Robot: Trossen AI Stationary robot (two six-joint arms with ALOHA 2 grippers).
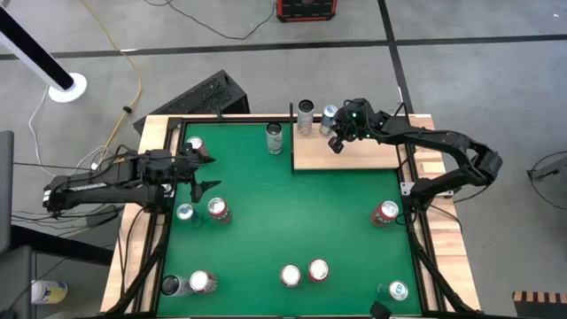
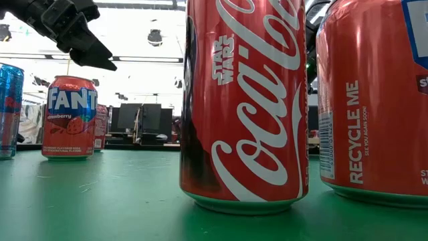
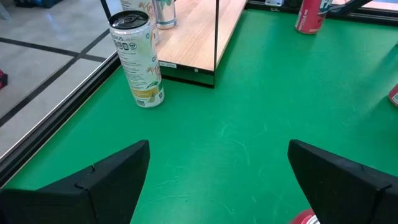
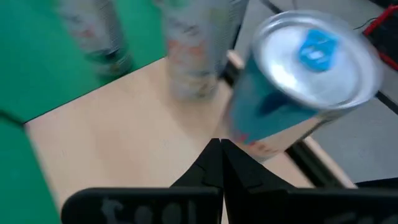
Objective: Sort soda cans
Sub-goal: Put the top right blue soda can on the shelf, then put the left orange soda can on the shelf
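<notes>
The robot's left gripper should next move to the top of the red can (image 1: 218, 206) (image 3: 309, 218) that stands beside the blue-topped can, and close there.
Soda cans stand upright on their bases across the green table (image 1: 292, 204). Red ones (image 1: 217, 209) (image 1: 318, 269) (image 1: 386, 213) and blue-topped ones (image 1: 184, 213) (image 1: 396, 291) are spread about; one pale slim can (image 3: 138, 59) stands beside the wooden platform (image 1: 354, 155). On the platform's far edge stand a grey can (image 1: 306, 115) and a can with a blue tab (image 4: 305, 81). My right gripper (image 4: 219, 152) is shut, above the platform, just before that can. My left gripper (image 1: 210, 173) hovers open at the table's left, with nothing between its fingers (image 3: 93, 180). My right gripper's shut fingertips (image 4: 219, 149) show right beside the lower side (image 4: 249, 134) of the blue-tabbed can, coming slanting down from the table's right. I cannot tell whether they touch it. The can stands on the platform.
A black frame (image 1: 168, 204) runs around the green table, and a thin upright panel (image 3: 216, 37) edges the platform's left side. In the low view a Coca-Cola can (image 2: 244, 107) and another red can (image 2: 374, 100) stand close to the near edge. The table's middle holds no cans.
</notes>
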